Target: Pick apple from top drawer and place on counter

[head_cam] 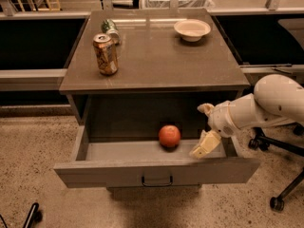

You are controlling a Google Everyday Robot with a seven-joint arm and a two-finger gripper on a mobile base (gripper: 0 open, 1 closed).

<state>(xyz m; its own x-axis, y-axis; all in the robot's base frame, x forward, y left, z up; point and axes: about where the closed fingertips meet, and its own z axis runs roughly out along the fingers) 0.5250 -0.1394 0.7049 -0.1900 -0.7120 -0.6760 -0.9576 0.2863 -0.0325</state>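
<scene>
I'll grip the red-orange apple in the open top drawer next, around the apple's middle (pixel 169 137), from near and far sides.
The red-orange apple (pixel 169 136) lies in the open top drawer (pixel 156 172), near the middle of its floor. The grey-brown counter (pixel 156 56) is the cabinet top above it. My gripper (pixel 205 127) is on a white arm that reaches in from the right. It is over the drawer's right end, to the right of the apple and apart from it. Its cream fingers (pixel 204 146) are spread open and hold nothing.
On the counter an upright soda can (pixel 106 54) stands at the left, a green can (pixel 110 28) lies behind it and a cream bowl (pixel 192 29) sits at the back right. Office chair legs with casters (pixel 278 203) stand on the floor to the right.
</scene>
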